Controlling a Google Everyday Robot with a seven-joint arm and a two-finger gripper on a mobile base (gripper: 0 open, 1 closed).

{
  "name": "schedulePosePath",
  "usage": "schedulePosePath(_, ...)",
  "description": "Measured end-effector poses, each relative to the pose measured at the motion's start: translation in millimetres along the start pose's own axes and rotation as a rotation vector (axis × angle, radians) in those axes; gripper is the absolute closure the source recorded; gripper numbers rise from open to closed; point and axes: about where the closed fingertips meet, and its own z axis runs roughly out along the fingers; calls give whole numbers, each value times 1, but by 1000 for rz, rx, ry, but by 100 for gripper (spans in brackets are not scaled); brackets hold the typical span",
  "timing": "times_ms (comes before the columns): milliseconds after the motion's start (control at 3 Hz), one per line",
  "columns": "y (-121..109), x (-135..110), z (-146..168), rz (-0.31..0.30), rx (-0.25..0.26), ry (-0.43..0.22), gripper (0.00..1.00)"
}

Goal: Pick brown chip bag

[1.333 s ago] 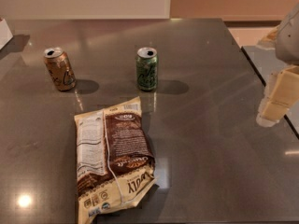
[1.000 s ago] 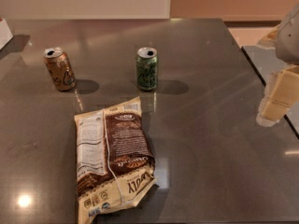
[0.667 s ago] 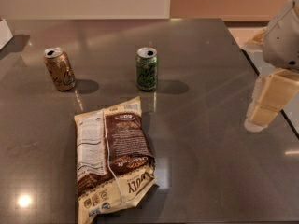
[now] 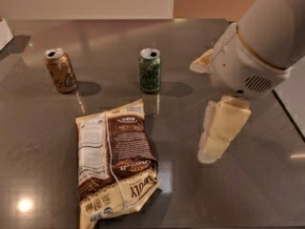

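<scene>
My gripper will shut on the dark brown middle (image 4: pixel 131 157) of the brown chip bag, between its far and near cream ends.
The brown chip bag (image 4: pixel 116 161) lies flat on the dark table (image 4: pixel 257 190), left of centre and near the front edge. It is dark brown with cream edges, white text panels and a centre seam facing up. My gripper (image 4: pixel 213 151) hangs from the white arm (image 4: pixel 259 46) at the right. It points down and left, above the table, to the right of the bag and apart from it. It holds nothing that I can see.
A tan-brown soda can (image 4: pixel 60 70) stands at the back left. A green soda can (image 4: pixel 150 70) stands behind the bag, near the centre. The table's right edge (image 4: pixel 288 113) runs close behind the arm.
The arm has swung in from the right edge toward the middle of the table and now fills the upper right. The bag and both cans have not moved.
</scene>
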Motion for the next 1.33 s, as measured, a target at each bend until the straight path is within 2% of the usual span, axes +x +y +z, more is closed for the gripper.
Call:
schedulePosePath(333,25,-34,27,-44,-49,-44,0)
schedulePosePath(667,46,-54,55,-64,-86,-87,0)
schedulePosePath(1333,73,-69,97,-49,-126,-184,0)
